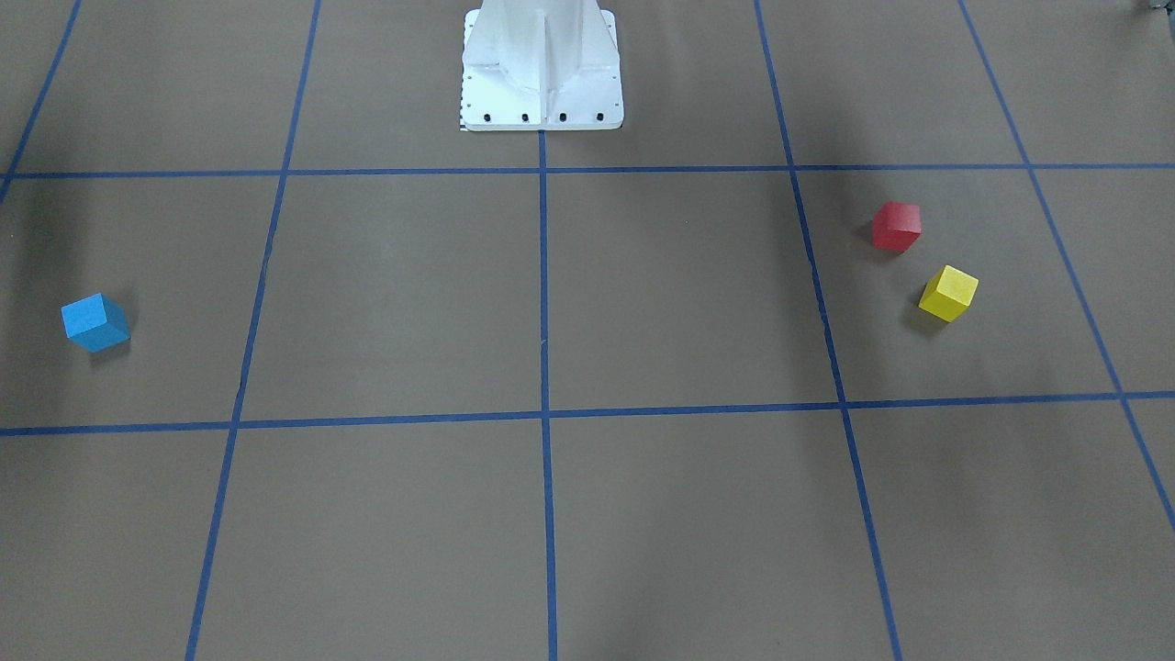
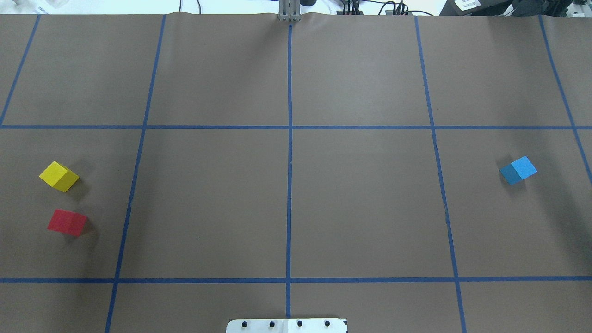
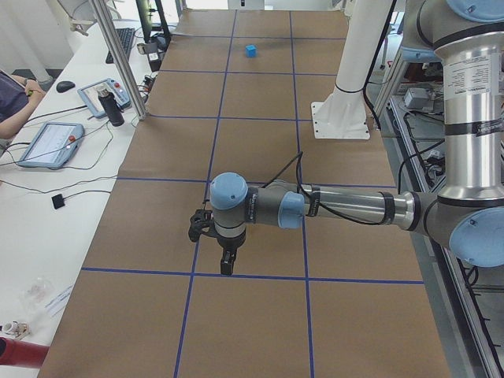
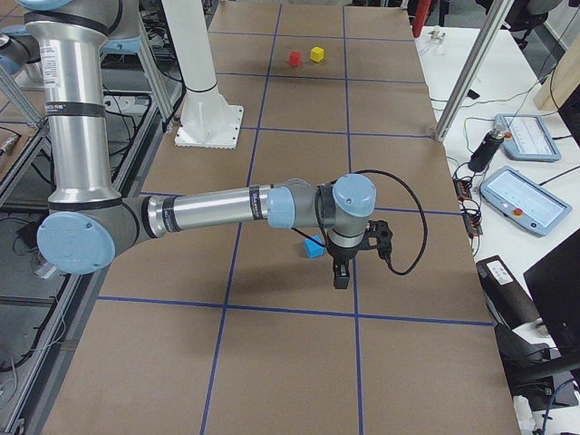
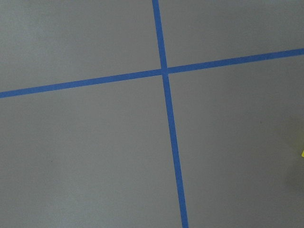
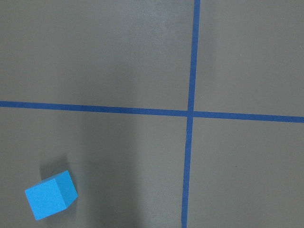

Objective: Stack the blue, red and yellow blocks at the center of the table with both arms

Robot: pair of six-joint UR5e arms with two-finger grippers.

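Note:
The blue block lies alone away from the red block, so the robot's right gripper should go to it next and close on the blue block's opposite sides (image 1: 95,320) (image 6: 52,194).
The blue block (image 2: 518,170) sits on the table (image 2: 212,199) at the right side of the overhead view. The yellow block (image 2: 58,176) and red block (image 2: 67,222) lie close together but apart at the left side. The table's centre holds no block. My left gripper (image 3: 226,264) hangs over the table near the left end; the side view alone shows it, so I cannot tell its state. My right gripper (image 4: 340,276) hovers just beside the blue block (image 4: 314,246), its state likewise unclear. In the right wrist view the blue block (image 6: 51,194) is at lower left.
The white pedestal base (image 1: 542,64) is bolted at the robot's edge of the table. Along the long edge opposite the pedestal a side bench holds teach pendants (image 4: 526,195) and cables, with aluminium posts (image 3: 118,55) at that edge. A person's arm (image 3: 12,102) rests on the bench.

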